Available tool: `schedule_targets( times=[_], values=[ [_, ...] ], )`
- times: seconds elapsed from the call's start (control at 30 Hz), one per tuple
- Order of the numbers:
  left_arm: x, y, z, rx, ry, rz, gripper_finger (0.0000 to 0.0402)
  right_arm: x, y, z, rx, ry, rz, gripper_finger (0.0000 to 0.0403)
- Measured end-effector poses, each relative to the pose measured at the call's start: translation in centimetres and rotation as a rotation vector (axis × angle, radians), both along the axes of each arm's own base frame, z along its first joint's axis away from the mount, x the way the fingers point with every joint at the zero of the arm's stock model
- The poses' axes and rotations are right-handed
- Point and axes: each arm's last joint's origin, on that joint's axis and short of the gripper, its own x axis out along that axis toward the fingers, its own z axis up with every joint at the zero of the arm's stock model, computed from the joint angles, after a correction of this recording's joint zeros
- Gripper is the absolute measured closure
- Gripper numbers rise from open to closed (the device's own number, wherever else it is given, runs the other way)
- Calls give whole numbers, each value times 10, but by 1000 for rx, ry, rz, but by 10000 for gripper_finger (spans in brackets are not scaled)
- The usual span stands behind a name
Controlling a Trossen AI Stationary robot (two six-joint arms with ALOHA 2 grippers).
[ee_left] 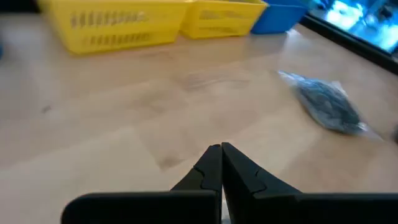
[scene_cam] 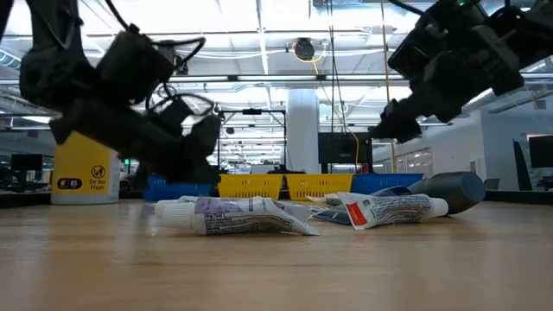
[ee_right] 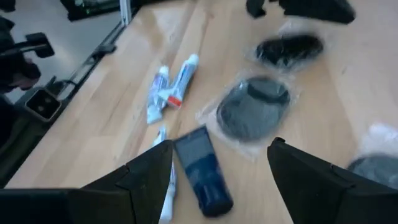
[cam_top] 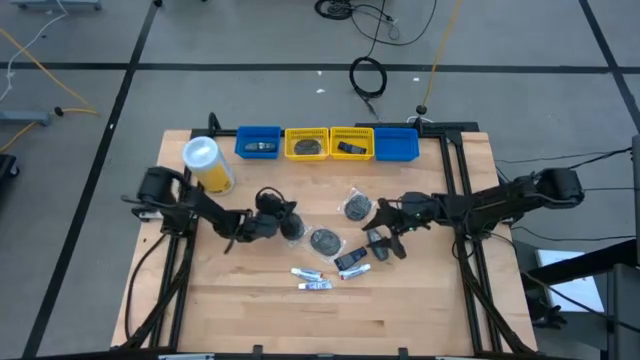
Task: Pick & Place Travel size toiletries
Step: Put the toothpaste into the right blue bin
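The white tube lies against the dark blue tube. My right gripper should go there next and close on the white tube's cap end [cam_top: 365, 267] [ee_right: 167, 200].
The travel size toiletries lie loose mid-table. There are wrapped grey discs [cam_top: 325, 240] [cam_top: 357, 207], a dark blue tube and white tubes [cam_top: 312, 278]. My left gripper [cam_top: 290, 212] is shut and holds nothing. It hovers low beside another wrapped disc [cam_top: 293, 231], with a disc [ee_left: 326, 106] farther ahead of it. My right gripper [cam_top: 378, 243] is open above the table. In its wrist view the dark blue tube lies flat below and between the fingers, next to a disc [ee_right: 252, 109] and white tubes [ee_right: 171, 87].
Two blue bins [cam_top: 258, 142] [cam_top: 396, 143] and two yellow bins [cam_top: 306, 144] [cam_top: 351, 143] stand in a row along the far edge. A yellow canister with a white lid [cam_top: 207, 163] stands at the far left. Bare wood lies toward the near edge.
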Motion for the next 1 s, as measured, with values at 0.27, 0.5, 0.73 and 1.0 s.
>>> schedule_targets(
  times=[0.27, 0.5, 0.73, 1.0],
  values=[
    [17, -2, -17, 49, 18, -21, 379, 36, 11, 4, 7, 114, 66, 147],
    [21, -3, -9, 79, 23, -60, 399, 49, 34, 8, -5, 159, 205, 147],
    [23, -4, -6, 115, 48, -92, 381, 43, 65, -6, -118, 222, 225, 147],
    [23, -4, -6, 108, 42, -87, 378, 30, 84, -15, -306, 223, 166, 161]
  ],
)
